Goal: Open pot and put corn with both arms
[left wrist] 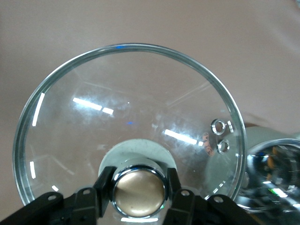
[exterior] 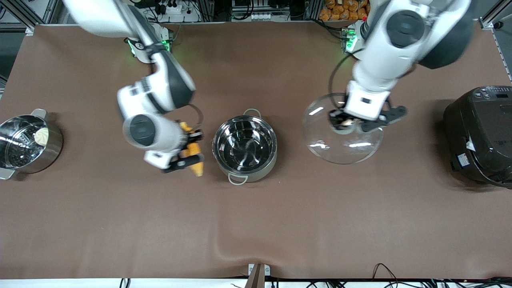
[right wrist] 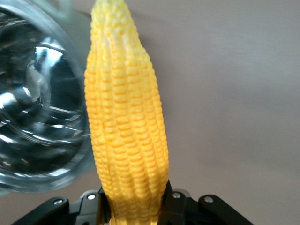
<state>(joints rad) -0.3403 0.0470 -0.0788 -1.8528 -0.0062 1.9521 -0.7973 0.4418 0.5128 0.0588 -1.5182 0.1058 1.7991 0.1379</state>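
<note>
The glass lid, now held over the cloth, will be released by my left gripper on the cloth (exterior: 368, 148) between the shiny steel pot and the black cooker.
The shiny steel pot (exterior: 245, 149) stands open in the middle of the table, empty inside; its rim also shows in the right wrist view (right wrist: 42, 117) and in the left wrist view (left wrist: 274, 173). My left gripper (exterior: 352, 122) is shut on the copper knob (left wrist: 139, 191) of the domed glass lid (exterior: 342, 138), holding it over the cloth beside the pot, toward the left arm's end. My right gripper (exterior: 190, 154) is shut on the yellow corn cob (exterior: 194, 154), which shows large in the right wrist view (right wrist: 126, 122). The cob hangs over the cloth just beside the pot, toward the right arm's end.
A steel pot with a perforated insert and a white bun (exterior: 26, 144) stands at the right arm's end of the table. A big black electric cooker (exterior: 482, 136) stands at the left arm's end. Brown cloth (exterior: 256, 224) covers the table.
</note>
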